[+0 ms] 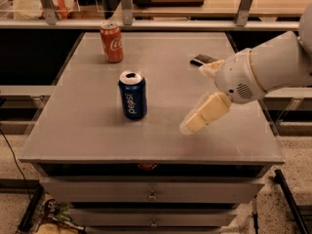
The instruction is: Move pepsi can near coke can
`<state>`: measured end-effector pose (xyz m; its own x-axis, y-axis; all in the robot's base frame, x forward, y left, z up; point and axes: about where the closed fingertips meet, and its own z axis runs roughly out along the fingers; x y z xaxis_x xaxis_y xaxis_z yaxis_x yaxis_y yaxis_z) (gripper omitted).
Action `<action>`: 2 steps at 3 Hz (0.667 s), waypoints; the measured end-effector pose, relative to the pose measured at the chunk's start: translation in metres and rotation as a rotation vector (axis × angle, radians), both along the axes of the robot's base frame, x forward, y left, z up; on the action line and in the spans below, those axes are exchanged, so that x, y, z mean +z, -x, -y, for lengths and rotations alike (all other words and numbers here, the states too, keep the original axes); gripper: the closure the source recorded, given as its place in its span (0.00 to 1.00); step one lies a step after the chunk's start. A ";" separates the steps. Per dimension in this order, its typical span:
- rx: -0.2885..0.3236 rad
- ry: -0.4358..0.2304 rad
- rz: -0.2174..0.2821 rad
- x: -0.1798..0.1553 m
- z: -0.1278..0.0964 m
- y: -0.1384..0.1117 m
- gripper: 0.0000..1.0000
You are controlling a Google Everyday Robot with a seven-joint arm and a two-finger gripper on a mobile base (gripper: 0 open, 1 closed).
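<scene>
The pepsi can is next for my gripper, which should move to it and grip the middle of its body [133, 100], between the top rim and the bottom.
The pepsi can [132, 95], dark blue with white lettering, stands upright in the middle of the grey table [87, 130]. The coke can [112, 43], orange-red, stands upright at the table's far left, well apart from the blue can. My gripper [197, 98] hangs over the table to the right of the pepsi can, about a can's height away and touching neither can. Its two cream fingers [201, 115] stand apart, with nothing between them. The white arm comes in from the right edge.
A small flat black object [203, 60] lies on the table's far right, just behind the gripper. A rail with posts and a glass panel [146, 4] runs behind the table. Drawers [151, 191] sit under the tabletop at the front.
</scene>
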<state>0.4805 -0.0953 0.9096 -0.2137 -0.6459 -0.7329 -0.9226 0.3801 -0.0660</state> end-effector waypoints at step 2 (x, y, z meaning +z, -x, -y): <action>0.064 -0.270 0.050 -0.016 -0.043 -0.019 0.00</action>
